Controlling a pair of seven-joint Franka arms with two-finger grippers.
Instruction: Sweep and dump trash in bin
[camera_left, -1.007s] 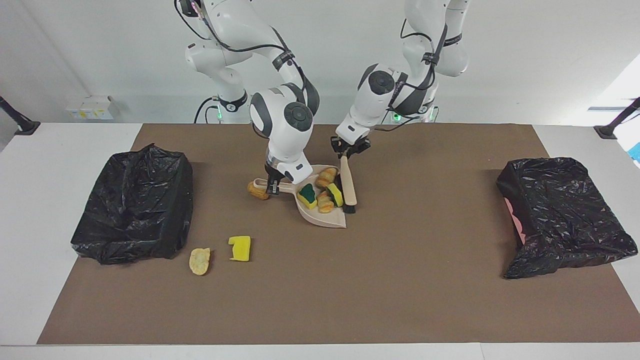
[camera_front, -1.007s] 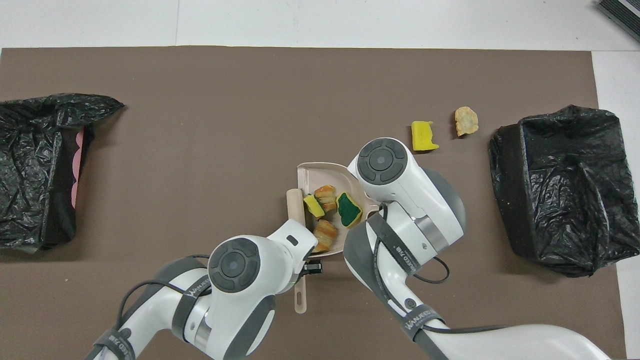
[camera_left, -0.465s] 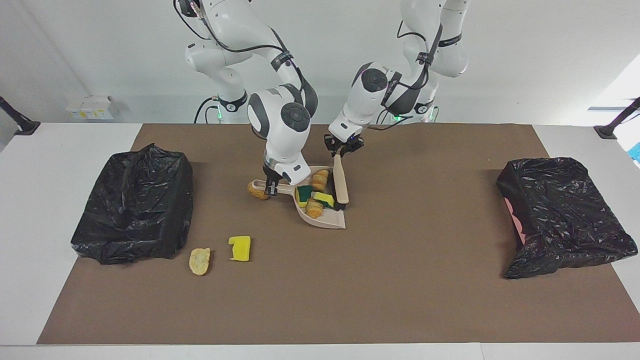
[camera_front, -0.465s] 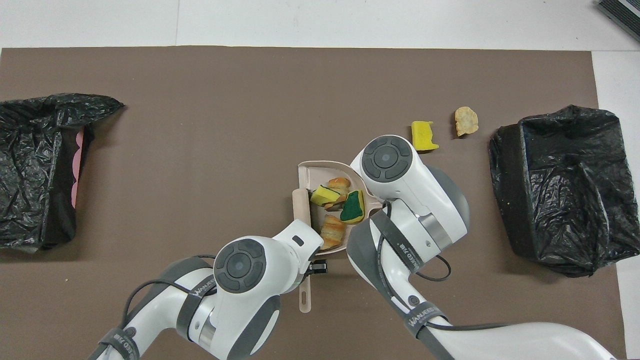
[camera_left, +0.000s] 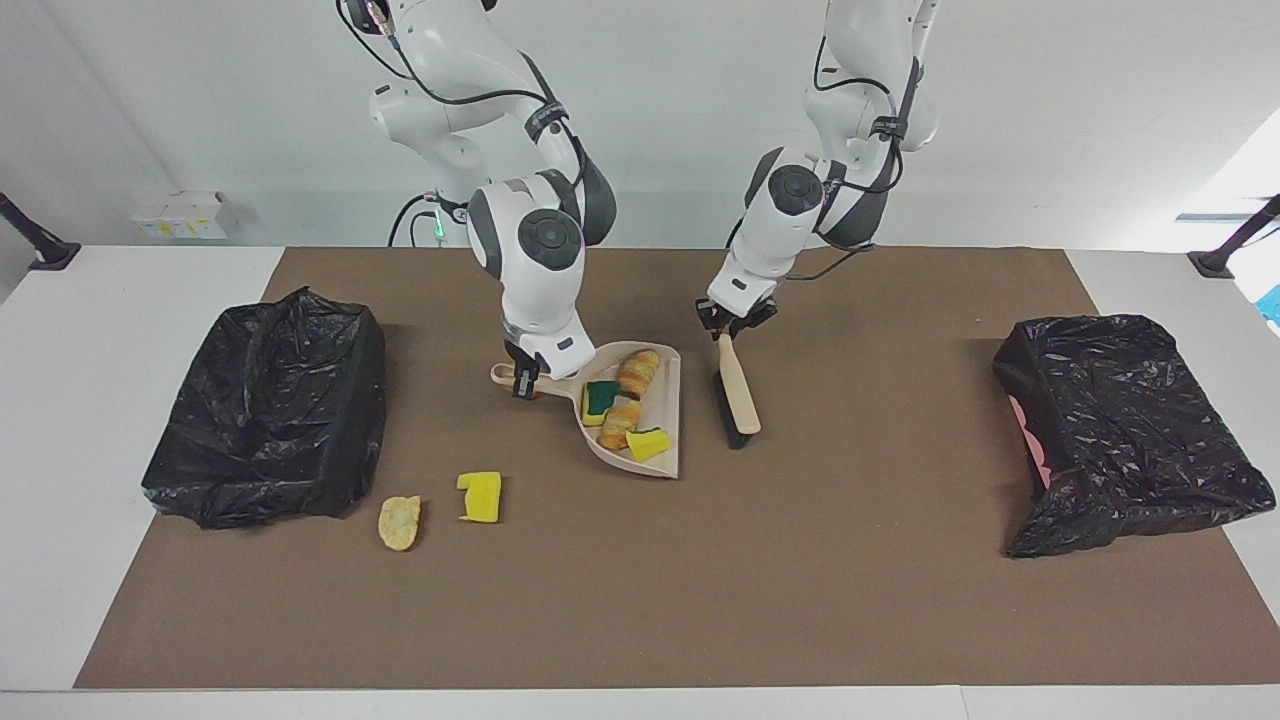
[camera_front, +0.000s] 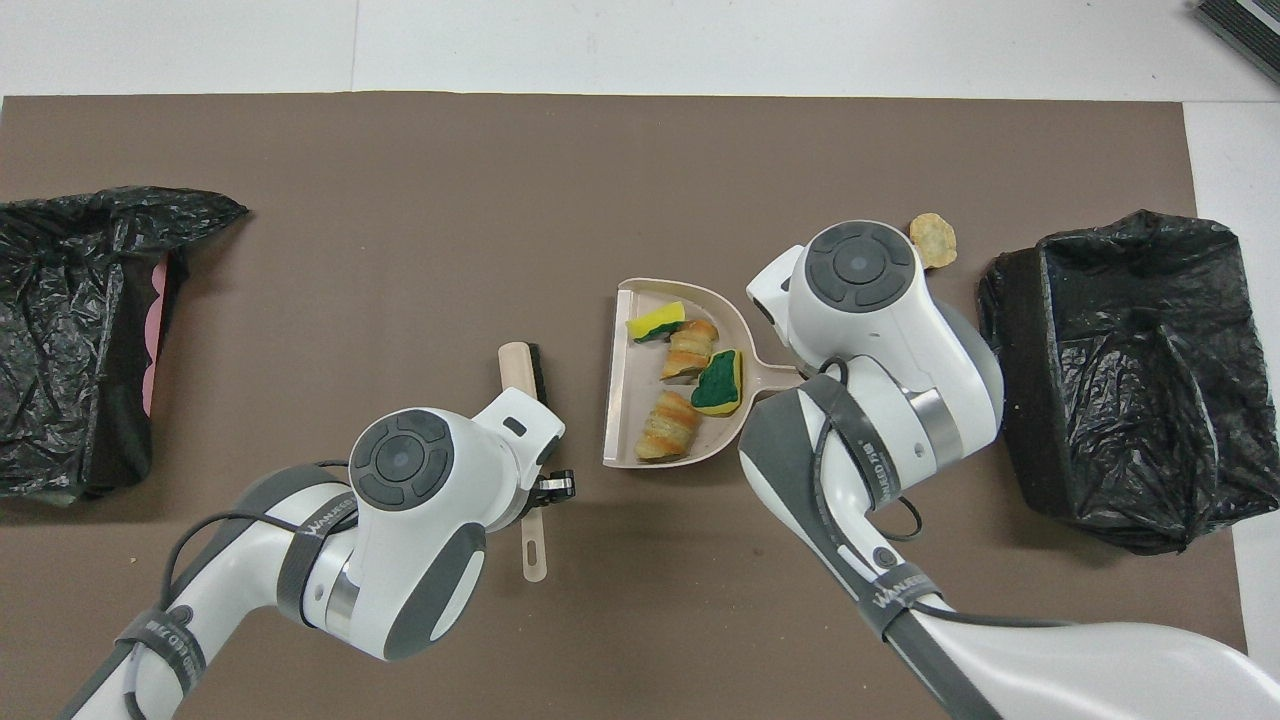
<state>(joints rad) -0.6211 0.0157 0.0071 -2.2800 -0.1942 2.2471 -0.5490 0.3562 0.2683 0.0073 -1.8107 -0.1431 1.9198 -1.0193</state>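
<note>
My left gripper will let go of the beige brush on the bare brown mat (camera_front: 624, 600) between my arms, nearer than the dustpan. The brush now hangs beside the pan.
A beige dustpan (camera_left: 668, 415) (camera_front: 617, 400) holds several pieces of trash: a green-topped sponge (camera_left: 600, 397) (camera_front: 718, 382), two bread chunks (camera_left: 637, 372) (camera_front: 668, 428) and a yellow sponge bit (camera_left: 648, 443) (camera_front: 655, 323). My right gripper (camera_left: 520, 380) is shut on the dustpan's handle; the arm hides it from overhead. My left gripper (camera_left: 733, 326) (camera_front: 546, 488) is shut on the handle of the beige brush (camera_left: 739, 395) (camera_front: 521, 364), which hangs beside the pan toward the left arm's end. More trash lies on the mat: a yellow sponge (camera_left: 481, 497) and a bread chip (camera_left: 399, 522) (camera_front: 932, 240).
A black-bagged bin (camera_left: 265, 410) (camera_front: 1130, 380) stands at the right arm's end of the brown mat, close to the loose scraps. Another black-bagged bin (camera_left: 1130, 430) (camera_front: 80, 330) lies at the left arm's end with pink showing at its mouth.
The left gripper has drawn the brush out of the dustpan toward the left arm's end. The right gripper has carried the pan a little toward the right arm's end, and the trash has shifted inside.
</note>
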